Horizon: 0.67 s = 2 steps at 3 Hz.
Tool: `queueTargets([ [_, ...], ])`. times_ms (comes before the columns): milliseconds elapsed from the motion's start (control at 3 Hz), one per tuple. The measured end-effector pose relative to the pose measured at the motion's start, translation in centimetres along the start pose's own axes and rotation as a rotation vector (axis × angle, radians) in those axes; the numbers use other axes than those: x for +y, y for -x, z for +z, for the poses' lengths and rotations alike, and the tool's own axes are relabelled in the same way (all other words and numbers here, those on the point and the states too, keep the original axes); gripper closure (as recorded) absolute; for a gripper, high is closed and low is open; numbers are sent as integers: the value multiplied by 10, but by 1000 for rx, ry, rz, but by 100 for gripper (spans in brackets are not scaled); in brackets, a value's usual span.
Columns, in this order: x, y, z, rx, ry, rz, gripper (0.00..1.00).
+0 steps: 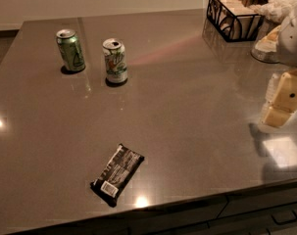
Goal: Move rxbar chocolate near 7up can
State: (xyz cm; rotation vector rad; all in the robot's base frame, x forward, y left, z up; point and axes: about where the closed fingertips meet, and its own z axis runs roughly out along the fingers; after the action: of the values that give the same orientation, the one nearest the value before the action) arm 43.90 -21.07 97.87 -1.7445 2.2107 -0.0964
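The robot's gripper will next go to the rxbar chocolate's far end (128, 157), opposite its white barcode label, and close there.
The rxbar chocolate (118, 174) lies flat near the front edge of the grey table (187, 111), its white barcode label at the near end. The 7up can (114, 61) stands upright at the back left, white-silver with green lettering. My gripper (281, 102) hangs at the far right edge of the view, well above the table, far to the right of both the bar and the can. It holds nothing that I can see.
An all-green can (70, 50) stands just left of the 7up can. A black wire basket (235, 15) with packets stands at the back right, with a pale bowl (265, 47) beside it. The table's front edge runs just below the bar.
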Motion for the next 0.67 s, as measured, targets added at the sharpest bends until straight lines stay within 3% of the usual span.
queueTargets([
  [333,9,25,8,-18,33,-101,0],
  [667,26,59,24,-44,78,-258,0],
])
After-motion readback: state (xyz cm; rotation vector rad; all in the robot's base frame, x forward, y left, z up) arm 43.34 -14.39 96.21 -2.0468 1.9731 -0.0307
